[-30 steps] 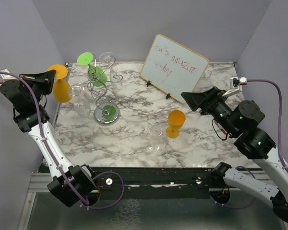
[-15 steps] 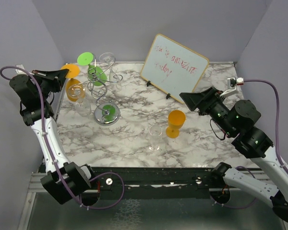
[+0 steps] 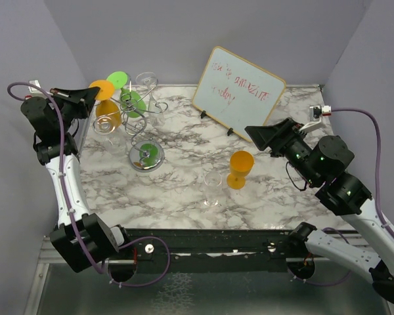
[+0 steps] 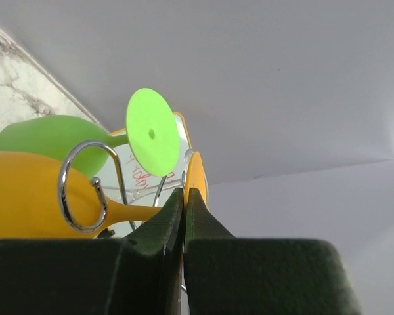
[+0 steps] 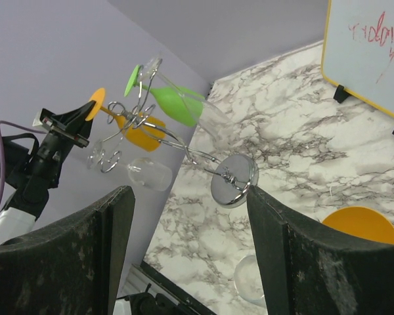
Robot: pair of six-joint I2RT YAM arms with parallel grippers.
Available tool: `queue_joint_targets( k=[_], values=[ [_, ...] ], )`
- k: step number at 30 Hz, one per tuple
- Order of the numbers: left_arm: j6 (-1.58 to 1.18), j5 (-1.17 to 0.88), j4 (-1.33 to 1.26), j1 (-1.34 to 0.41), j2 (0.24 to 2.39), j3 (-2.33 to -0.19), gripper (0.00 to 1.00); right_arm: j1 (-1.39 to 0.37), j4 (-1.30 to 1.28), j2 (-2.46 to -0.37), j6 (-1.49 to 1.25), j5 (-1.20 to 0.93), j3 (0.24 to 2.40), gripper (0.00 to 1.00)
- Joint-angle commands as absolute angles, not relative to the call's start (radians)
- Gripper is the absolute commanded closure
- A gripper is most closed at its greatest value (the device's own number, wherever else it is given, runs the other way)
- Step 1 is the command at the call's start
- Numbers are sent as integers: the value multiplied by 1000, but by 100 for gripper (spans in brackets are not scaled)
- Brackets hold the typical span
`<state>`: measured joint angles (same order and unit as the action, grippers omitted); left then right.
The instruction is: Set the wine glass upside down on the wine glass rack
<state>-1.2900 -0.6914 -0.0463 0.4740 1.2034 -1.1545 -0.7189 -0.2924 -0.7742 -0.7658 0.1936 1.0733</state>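
Observation:
My right gripper needs to go next to the rim [image 3: 241, 168] [image 5: 324, 222] of the orange wine glass that stands upright beside the clear glass, and close there.
My left gripper [image 3: 87, 96] is shut on the foot rim of an inverted orange wine glass [image 3: 108, 111], held at the left side of the silver wine glass rack [image 3: 146, 156]. In the left wrist view the fingertips [image 4: 184, 191] pinch the orange foot [image 4: 196, 176], and a rack wire loop [image 4: 82, 187] crosses the orange bowl [image 4: 26, 190]. In the right wrist view the orange stem [image 5: 115, 117] lies among the rack's curled arms; whether it rests on them I cannot tell. My right gripper [image 3: 259, 134] is open and empty, well right of the rack [image 5: 234, 180].
A green glass [image 3: 132, 104] and a clear glass [image 3: 105, 126] hang upside down on the rack. A second orange glass [image 3: 240, 169] and a clear glass [image 3: 212, 188] stand upright mid-table. A whiteboard [image 3: 238, 93] leans at the back. The left wall is close to the rack.
My left gripper has carried the orange glass rightward from beside the left wall into the rack's arms. The right arm has shifted only slightly.

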Motion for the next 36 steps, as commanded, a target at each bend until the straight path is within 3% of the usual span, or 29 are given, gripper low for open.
queue_joint_targets(
  k=[1, 13, 36],
  values=[
    [-1271, -604, -168, 456, 1216, -1145, 100, -721, -278, -774, -756, 216, 1070, 26],
    [-1218, -471, -160, 453, 1224, -1113, 100, -721, -259, -762, -738, 213, 1064, 27],
    [-1175, -438, -40, 453, 1162, -1064, 100, -721, -236, -760, -741, 183, 1048, 29]
  ],
)
